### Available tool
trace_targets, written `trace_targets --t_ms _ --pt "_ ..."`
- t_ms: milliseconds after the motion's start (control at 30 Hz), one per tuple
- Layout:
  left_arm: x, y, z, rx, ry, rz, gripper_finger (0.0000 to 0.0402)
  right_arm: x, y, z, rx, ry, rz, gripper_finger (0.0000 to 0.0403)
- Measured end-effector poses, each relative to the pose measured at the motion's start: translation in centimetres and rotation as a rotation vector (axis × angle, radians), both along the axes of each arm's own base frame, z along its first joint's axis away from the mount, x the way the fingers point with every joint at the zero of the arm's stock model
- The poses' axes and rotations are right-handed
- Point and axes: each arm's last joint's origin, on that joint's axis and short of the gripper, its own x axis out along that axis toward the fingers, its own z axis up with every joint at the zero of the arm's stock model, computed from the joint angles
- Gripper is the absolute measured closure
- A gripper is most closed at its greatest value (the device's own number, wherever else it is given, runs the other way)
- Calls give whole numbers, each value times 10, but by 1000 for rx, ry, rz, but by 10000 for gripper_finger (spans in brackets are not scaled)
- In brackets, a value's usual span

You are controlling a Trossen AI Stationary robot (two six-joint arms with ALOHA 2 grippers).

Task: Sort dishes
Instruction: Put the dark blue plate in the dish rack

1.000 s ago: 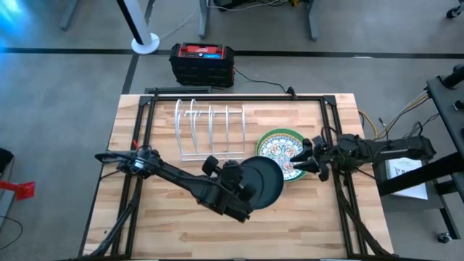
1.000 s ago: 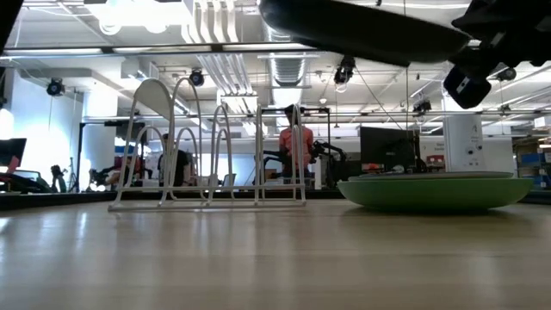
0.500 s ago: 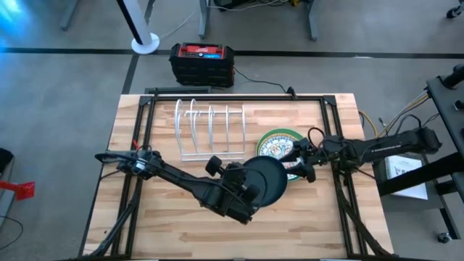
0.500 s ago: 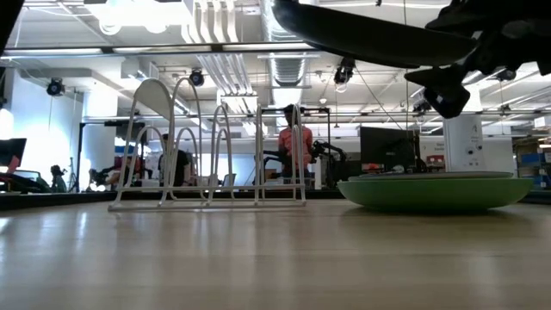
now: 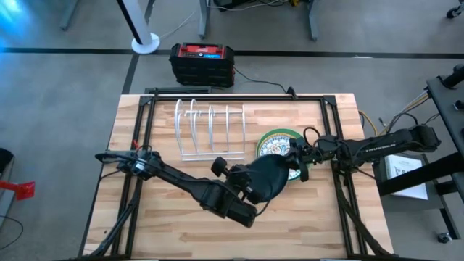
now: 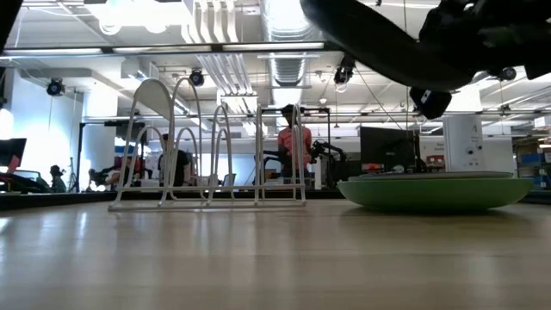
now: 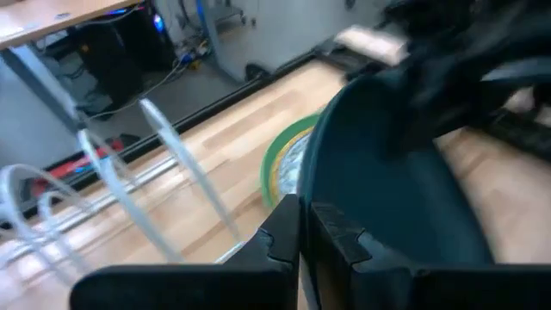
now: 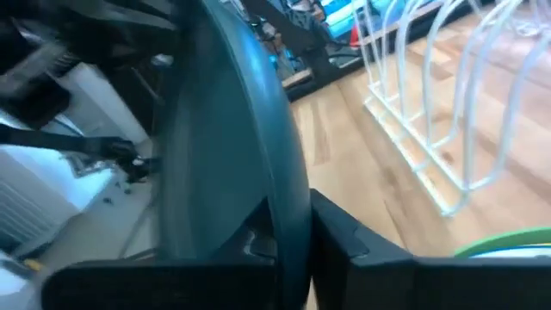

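Observation:
The teal plate lies at a slant across my left gripper's fingertips. Next, I open that gripper and take the plate's rim (image 7: 307,179) deeper and squarely before my right gripper lets go of it.
A dark teal plate (image 5: 270,177) hangs tilted in the air over the middle of the table, with both grippers shut on its rim. My left gripper (image 5: 249,191) is at its near left side and my right gripper (image 5: 296,162) at its far right side. Under its far edge a white plate with a blue floral pattern (image 5: 274,146) lies on top of a light green plate (image 6: 435,190), which rests flat on the table. The low view shows the teal plate (image 6: 370,39) high above the table, its right side lower. My left gripper pinches the teal plate's rim (image 7: 312,194) between its two fingers, one on each face, coming from the table's left. The plate is lifted clear and tilted. My right gripper pinches the opposite rim (image 8: 288,202) the same way, one finger on each face, reaching level from the table's right.
A white wire rack (image 5: 210,130) stands on the far left-middle of the table, left of the plate stack. A red and black box (image 5: 201,61) sits on the floor beyond the far edge. Bare wood lies along the near side and left.
My right gripper has moved toward the table's left, reached the teal plate's rim and shut on it. The plate, held by my left gripper throughout, has tipped more steeply, its right side lower, and shifted slightly toward the right.

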Motion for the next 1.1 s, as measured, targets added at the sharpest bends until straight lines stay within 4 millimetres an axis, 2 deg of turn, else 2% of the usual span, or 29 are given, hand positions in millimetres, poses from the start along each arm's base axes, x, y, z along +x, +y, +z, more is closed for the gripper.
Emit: trace_targets --t_ms 100,233,400,500,700,933,1033,1100 --pt "0 -4 2 0 -39 2 379 -1 0 1 -36 -16 6 384" --pt "-2 -6 10 -91 -67 -13 341 -1 -1 3 -201 -61 19 390" --pt "-5 -14 12 -111 -53 -53 267 -1 0 8 -477 -153 15 390" --pt "-5 -17 12 -114 -64 -59 222 -1 1 14 -581 -228 14 390" --pt "-1 -19 4 -52 -57 -50 169 1 3 32 -589 -325 17 391" --pt "9 -24 -4 99 -29 -72 180 3 5 47 -595 -382 68 391" --pt "12 -25 -2 126 -61 -66 220 5 4 50 -592 -381 43 391" --pt "13 -25 -1 161 -83 -42 269 7 3 49 -579 -362 10 393"
